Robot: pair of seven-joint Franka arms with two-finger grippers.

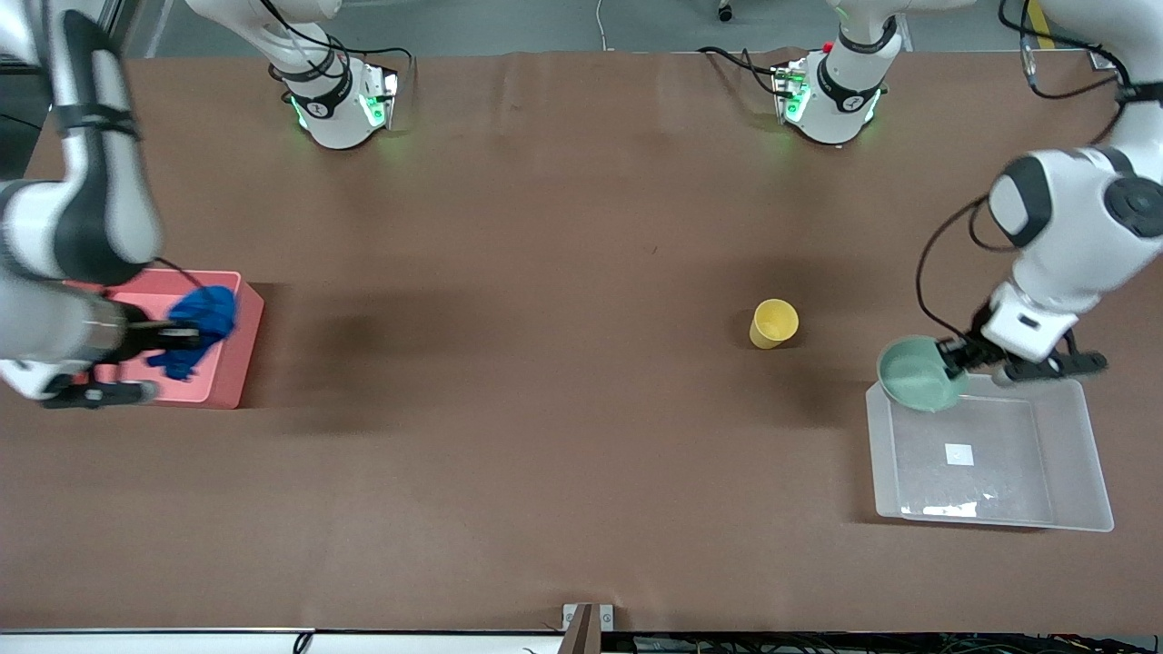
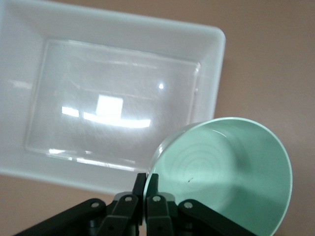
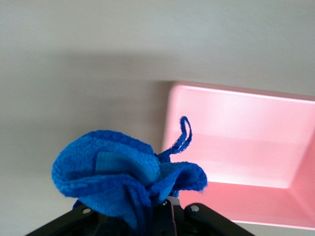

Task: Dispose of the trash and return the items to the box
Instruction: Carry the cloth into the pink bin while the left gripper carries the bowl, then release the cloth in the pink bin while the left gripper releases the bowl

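My left gripper is going to let go of the mint-green bowl inside the clear box (image 1: pixel 938 434) (image 2: pixel 139 128), beside the white square on the bottom of the box.
My right gripper (image 1: pixel 186 338) is shut on the blue wad of cloth (image 1: pixel 202 320) and holds it over the pink bin (image 1: pixel 232 363); in the right wrist view the wad (image 3: pixel 123 174) hides the fingers beside the pink bin (image 3: pixel 236 147). My left gripper (image 1: pixel 954 356) is shut on the rim of the mint-green bowl (image 1: pixel 916 374), tilted over the corner of the clear box (image 1: pixel 1072 509) that lies toward the middle of the table. The left wrist view shows the bowl (image 2: pixel 231 172) above the box (image 2: pixel 211 64). The yellow cup (image 1: pixel 773 323) stands on the table between the bins.
The brown table (image 1: pixel 545 272) stretches between the pink bin at the right arm's end and the clear box at the left arm's end. Both arm bases (image 1: pixel 336 100) stand along the table's top edge.
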